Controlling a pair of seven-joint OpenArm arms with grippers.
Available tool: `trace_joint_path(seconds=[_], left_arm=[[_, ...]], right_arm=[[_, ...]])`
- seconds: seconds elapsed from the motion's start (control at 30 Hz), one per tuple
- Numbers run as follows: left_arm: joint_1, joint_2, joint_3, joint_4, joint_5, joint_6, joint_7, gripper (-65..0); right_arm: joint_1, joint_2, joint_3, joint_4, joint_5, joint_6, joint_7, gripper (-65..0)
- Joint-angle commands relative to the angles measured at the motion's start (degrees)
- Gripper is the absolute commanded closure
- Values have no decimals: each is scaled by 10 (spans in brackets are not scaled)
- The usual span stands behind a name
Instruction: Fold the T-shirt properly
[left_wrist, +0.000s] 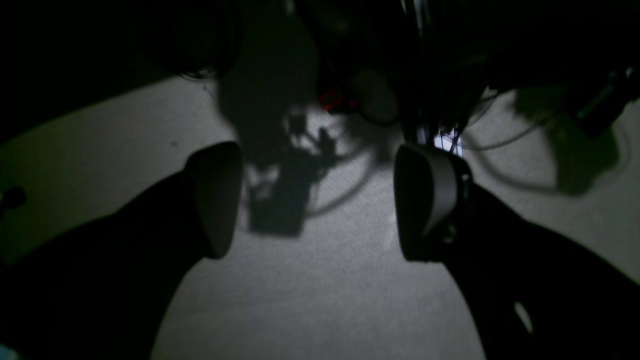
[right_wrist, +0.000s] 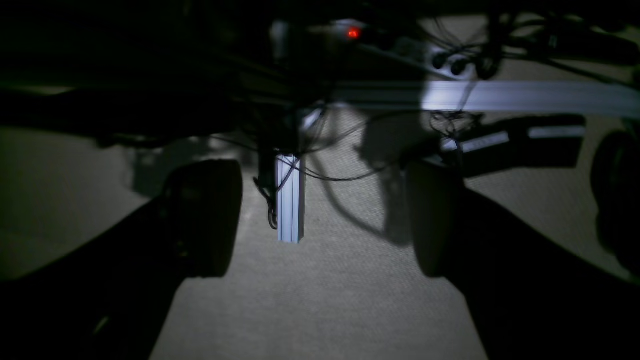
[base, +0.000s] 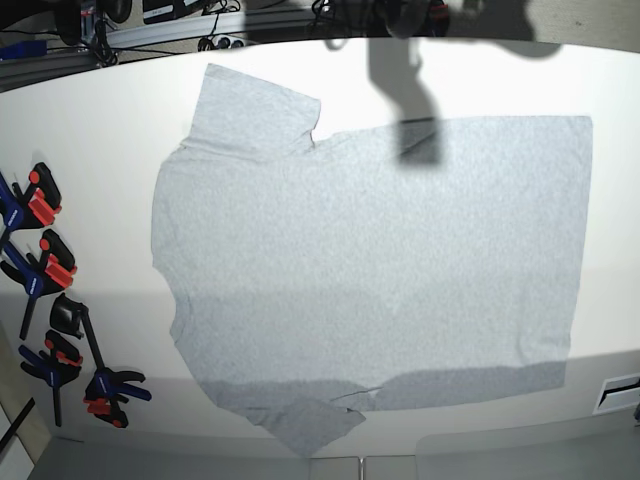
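Next, I close my right gripper on the near sleeve's outer corner (base: 210, 69) of the T-shirt, at the end of the cuff nearer the collar.
The light heather-grey T-shirt (base: 370, 270) lies spread flat on the white table (base: 90, 130), plain side up. Its sleeves point to the far left and near left, and its hem is on the right. Neither arm shows in the base view; only a shadow falls across the shirt's far edge. In the dim left wrist view my left gripper (left_wrist: 320, 200) stands open, with nothing between its fingers (left_wrist: 215, 200). My right gripper (right_wrist: 320, 220) is open too, its dark pads (right_wrist: 435, 220) wide apart over a grey textured surface. No shirt shows in either wrist view.
Several blue and orange spring clamps (base: 45, 275) lie along the table's left edge. A metal rail with cables (base: 180, 30) runs behind the far edge. An aluminium profile (right_wrist: 290, 200) and loose cables (right_wrist: 340, 165) show past the right gripper.
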Motion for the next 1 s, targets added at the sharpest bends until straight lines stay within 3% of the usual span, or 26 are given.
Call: trace_joint_path(seconds=[0.0,0.1,0.2,0.47,0.6,0.8,0.87,0.97], left_arm=[[25,-4,-11,20,-1,2,-8,-442],[67,-4,-40,83,-1,2,3,-442],[112,-4,-63,153,-1,2,47,-442],[194,-4,-93,362,-1,2,294,-442],[197,-4,-93,446,-1,2,401,-442],[197,-4,-93,577,17,2,606,-442],[197,-4,-93,615,55,2,647,-442],[197,-4,-93,662,105,2,660,-442]], right_arm=[[-22,7,1,27,4,6,11,-470],[-66,14,1,94,4,6,-5,-470],[-99,21,1,148,5,6,-59,-470],[-139,27,9,267,5,6,-236,-470],[-140,27,27,339,5,6,-338,-470],[-140,26,58,484,5,6,-450,-470],[-140,26,67,532,5,6,-476,-470],[-138,27,83,595,5,6,-506,-470]])
